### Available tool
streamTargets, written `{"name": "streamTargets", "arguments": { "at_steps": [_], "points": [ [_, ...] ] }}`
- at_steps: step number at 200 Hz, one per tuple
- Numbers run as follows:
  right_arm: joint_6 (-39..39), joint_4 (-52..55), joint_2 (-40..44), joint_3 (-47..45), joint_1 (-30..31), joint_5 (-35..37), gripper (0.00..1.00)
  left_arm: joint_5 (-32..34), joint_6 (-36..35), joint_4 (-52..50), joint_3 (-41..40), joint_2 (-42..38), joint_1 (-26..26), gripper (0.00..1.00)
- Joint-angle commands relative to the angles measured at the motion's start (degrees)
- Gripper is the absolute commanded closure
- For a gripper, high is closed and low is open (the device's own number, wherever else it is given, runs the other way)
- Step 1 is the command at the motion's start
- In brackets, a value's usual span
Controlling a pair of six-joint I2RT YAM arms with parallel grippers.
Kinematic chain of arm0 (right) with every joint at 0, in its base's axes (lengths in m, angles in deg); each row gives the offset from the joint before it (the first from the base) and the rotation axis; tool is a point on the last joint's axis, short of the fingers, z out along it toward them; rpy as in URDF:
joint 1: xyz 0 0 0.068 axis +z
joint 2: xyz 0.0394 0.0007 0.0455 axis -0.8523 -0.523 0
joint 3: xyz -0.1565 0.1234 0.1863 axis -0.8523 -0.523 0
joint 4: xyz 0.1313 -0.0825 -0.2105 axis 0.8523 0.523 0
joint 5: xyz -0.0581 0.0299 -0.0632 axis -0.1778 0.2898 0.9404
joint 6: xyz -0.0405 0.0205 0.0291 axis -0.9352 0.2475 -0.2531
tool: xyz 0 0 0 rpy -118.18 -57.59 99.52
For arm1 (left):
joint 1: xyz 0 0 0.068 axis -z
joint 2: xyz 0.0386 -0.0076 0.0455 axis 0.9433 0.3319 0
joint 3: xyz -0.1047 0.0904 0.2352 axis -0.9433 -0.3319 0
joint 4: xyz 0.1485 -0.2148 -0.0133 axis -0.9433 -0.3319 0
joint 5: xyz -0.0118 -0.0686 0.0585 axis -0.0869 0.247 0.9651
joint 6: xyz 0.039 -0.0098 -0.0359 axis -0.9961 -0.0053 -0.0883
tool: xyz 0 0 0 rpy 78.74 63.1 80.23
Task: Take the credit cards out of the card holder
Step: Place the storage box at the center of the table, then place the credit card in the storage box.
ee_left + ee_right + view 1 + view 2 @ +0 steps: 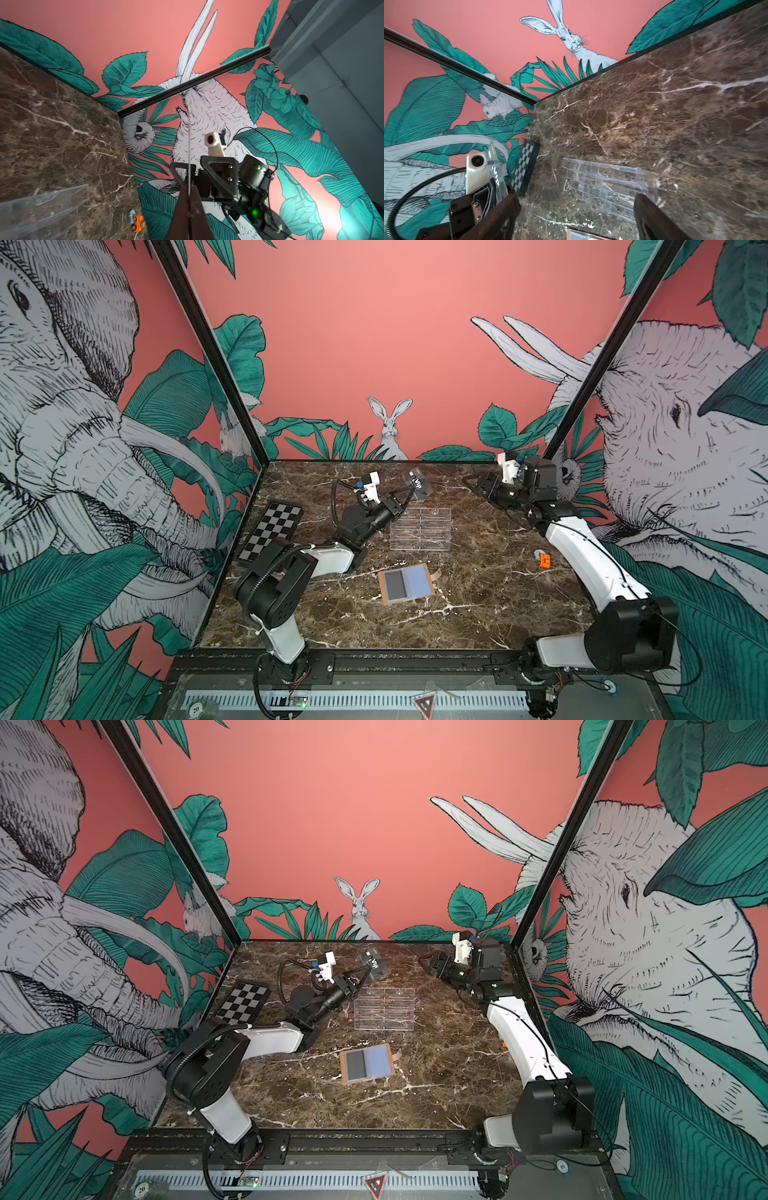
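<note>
The black credit card is held above the acrylic stand by my left gripper, and my right gripper will close next on its "Vip" end (427,492) (502,195).
The tan card holder (428,572) (390,1050) lies open and flat mid-table, and a corner of it shows in the right wrist view (583,233). A dark credit card (395,585) shows through its left clear sleeve. My left gripper (409,492) (368,969) (189,187) is shut on another black "Vip" credit card (417,484) (375,964) (496,178), held in the air above the back of the acrylic stand; its own wrist view shows that card edge-on (189,145). My right gripper (473,484) (426,963) (575,209) hangs open and empty at the back right, apart from the card.
A clear acrylic tiered stand (420,529) (384,1009) (608,182) stands behind the card holder. A chequered board (272,537) (243,1002) lies at the left edge. A small orange toy car (543,560) (137,222) sits near the right edge, beside my right arm.
</note>
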Motion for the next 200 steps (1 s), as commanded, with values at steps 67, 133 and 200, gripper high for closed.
{"name": "streamTargets", "arguments": {
  "at_steps": [67, 133, 200],
  "points": [
    [7.91, -19.5, -1.53, -1.35, 3.77, -10.66, 0.3, -0.57, 6.5, 5.81, 2.7, 2.73, 2.66, 1.0],
    [7.14, -18.47, -4.96, 0.56, 8.2, -11.48, 0.46, -0.87, 6.29, 5.81, 2.65, 3.66, 2.97, 1.0],
    [7.33, -18.4, -5.71, 0.51, 9.52, -12.9, 0.67, -0.77, 6.03, 5.79, 2.65, 4.39, 3.18, 1.0]
  ]
}}
